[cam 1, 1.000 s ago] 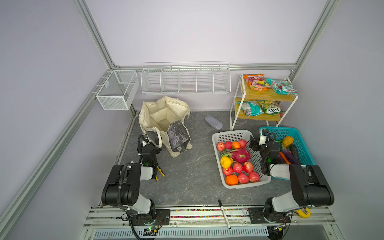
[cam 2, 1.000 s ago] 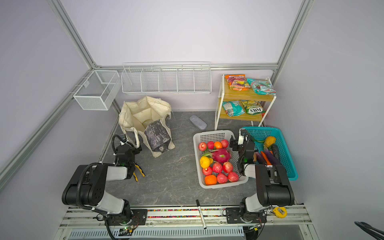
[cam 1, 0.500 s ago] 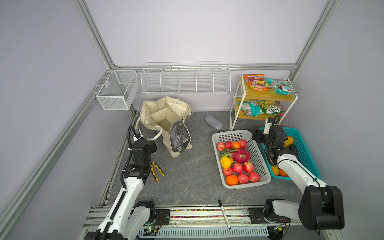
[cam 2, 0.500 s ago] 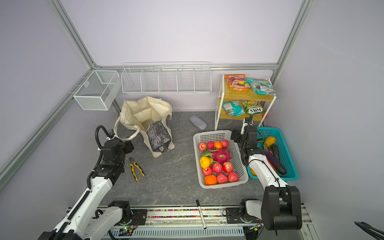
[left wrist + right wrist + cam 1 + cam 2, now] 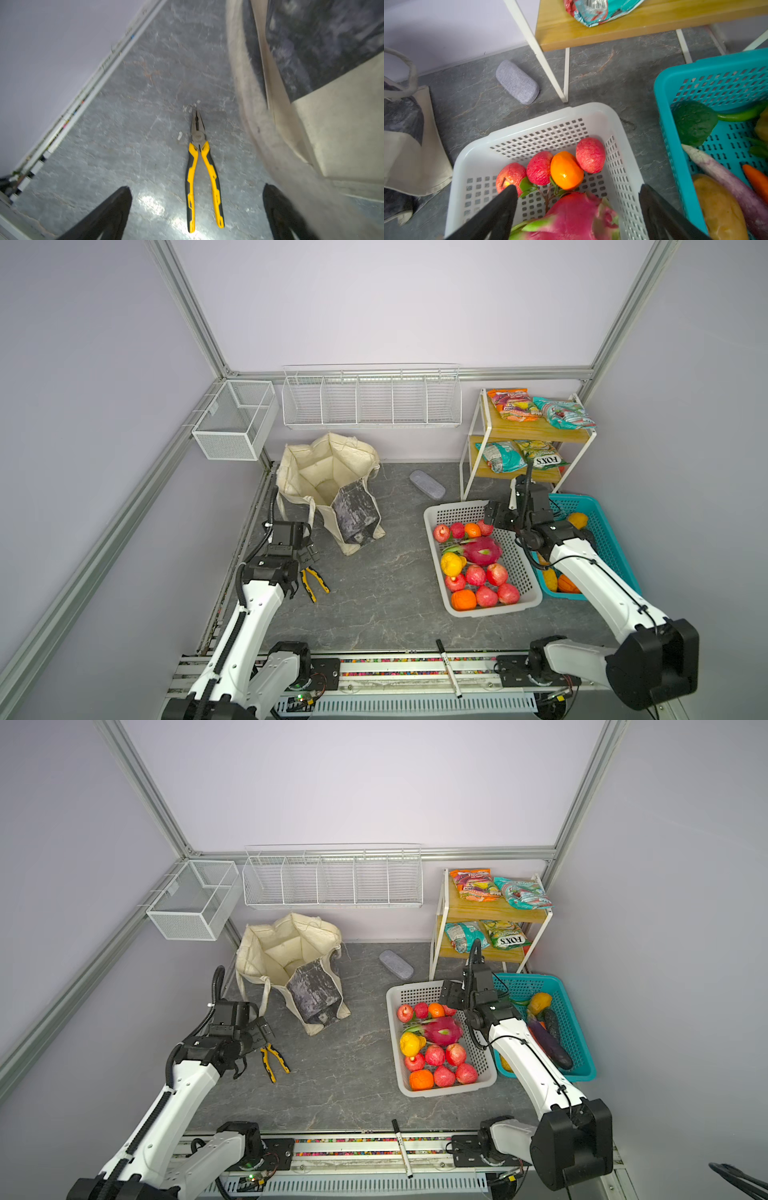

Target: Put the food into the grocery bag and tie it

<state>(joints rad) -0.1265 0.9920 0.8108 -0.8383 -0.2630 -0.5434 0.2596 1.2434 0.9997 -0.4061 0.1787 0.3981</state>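
My left gripper goes next to the grocery bag's top rim (image 5: 291, 489) beside its near cloth handle. It should close there.
The grocery bag (image 5: 328, 472) is a cream tote with a grey marbled panel, standing open at the back left in both top views (image 5: 286, 952). The food lies in a white basket (image 5: 494, 608): a pink dragon fruit (image 5: 482, 549), red apples (image 5: 476, 574) and oranges (image 5: 463, 599). My right gripper (image 5: 492, 518) hangs open over the basket's far end. In the right wrist view the dragon fruit (image 5: 571, 218) lies below the open gripper (image 5: 578, 207), with an orange (image 5: 565, 170) beyond. My left gripper (image 5: 309, 556) is open and empty, beside the bag's (image 5: 332, 135) front corner.
Yellow pliers (image 5: 313, 583) lie on the floor under the left gripper (image 5: 196, 207). A grey case (image 5: 427, 485) sits behind the white basket. A teal basket (image 5: 573, 499) of vegetables stands on the right. The wooden shelf (image 5: 536, 433) holds snack packets. A marker (image 5: 448, 668) lies at the front rail.
Both arms have drawn their elbows toward the front rail. The left gripper has opened wider near the bag. The right gripper has swung over the white basket.
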